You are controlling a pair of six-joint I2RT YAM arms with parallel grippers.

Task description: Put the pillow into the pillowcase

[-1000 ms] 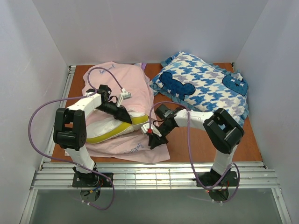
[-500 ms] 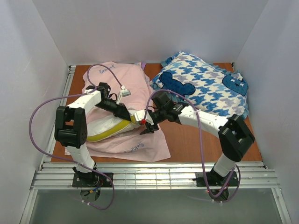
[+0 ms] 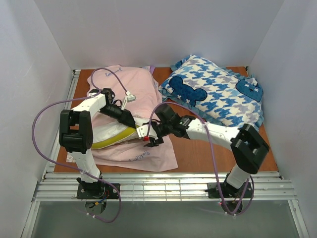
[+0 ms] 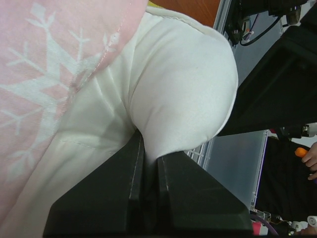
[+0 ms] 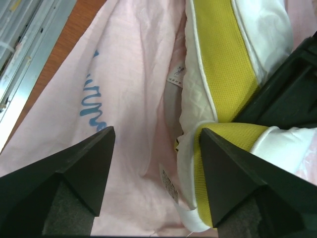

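Note:
Next, my right gripper should grab the pink pillowcase's edge (image 3: 136, 144) (image 5: 154, 131), between its blue writing and the pillow's yellow side edge.
The white pillow (image 3: 115, 134) with its yellow side edge lies on the pale pink pillowcase (image 3: 143, 94) at the left of the table. My left gripper (image 3: 127, 119) is shut on a fold of the pillow's white fabric (image 4: 183, 84), with the pink snowflake pillowcase (image 4: 44, 74) beside it. My right gripper (image 3: 148, 136) is open at the pillow's right end, low over the pillowcase. In the right wrist view the right gripper (image 5: 156, 136) straddles pink pillowcase fabric (image 5: 124, 74), with the yellow edge (image 5: 223, 64) and a small white tag (image 5: 171, 186) by its right finger.
A blue-and-white houndstooth cushion (image 3: 213, 91) fills the back right. Bare brown table (image 3: 213, 148) lies in front of it. A metal rail (image 3: 163, 186) runs along the near edge. White walls close in the sides and back.
My right gripper has moved left, from beside the pillowcase's right edge to the pillow's right end. My left gripper has shifted slightly left and back with the pillow.

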